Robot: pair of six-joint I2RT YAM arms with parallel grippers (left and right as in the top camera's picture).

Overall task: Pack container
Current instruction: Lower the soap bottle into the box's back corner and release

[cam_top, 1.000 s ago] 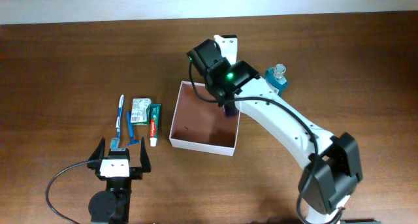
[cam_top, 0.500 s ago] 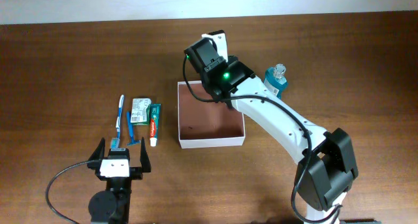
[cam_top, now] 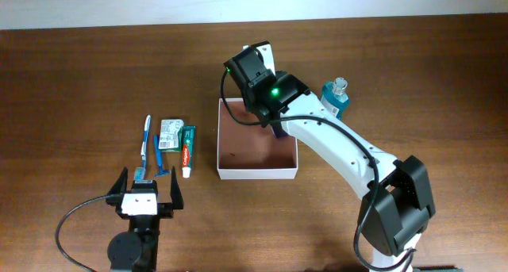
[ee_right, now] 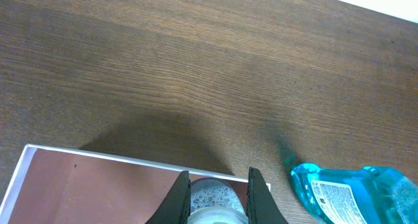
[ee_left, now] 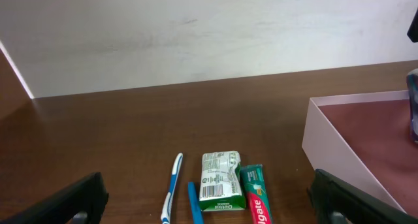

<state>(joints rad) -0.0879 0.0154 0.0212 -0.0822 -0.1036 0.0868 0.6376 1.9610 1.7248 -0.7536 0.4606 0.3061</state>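
Note:
My right gripper will let go of the small clear bottle inside the container's far corner (cam_top: 282, 119) (ee_right: 230, 209) nearest the blue mouthwash bottle.
The container (cam_top: 258, 174), a shallow white-walled box with a pinkish-brown floor, lies at the table's middle; its left wall (ee_left: 339, 145) shows in the left wrist view and its far rim (ee_right: 117, 157) in the right wrist view. Over its far right corner, my right gripper (ee_right: 220, 178) is shut on a small clear bottle (ee_right: 212, 196) of foamy liquid. From overhead the bottle (cam_top: 277, 132) looks dark under the wrist. My left gripper (cam_top: 147, 185) stands open and holds nothing, near the front edge, short of a row of toiletries.
Left of the container lie a toothbrush (cam_top: 145, 137), a blue stick (cam_top: 161, 157), a green pack (cam_top: 170, 134) and a toothpaste tube (cam_top: 188, 149). A blue mouthwash bottle (cam_top: 336, 96) lies just right of the container's far corner, close to the right arm.
The container has turned from skewed to square with the table and slid slightly right. The right wrist has shifted a little left and back, still gripping the bottle. The left arm is still.

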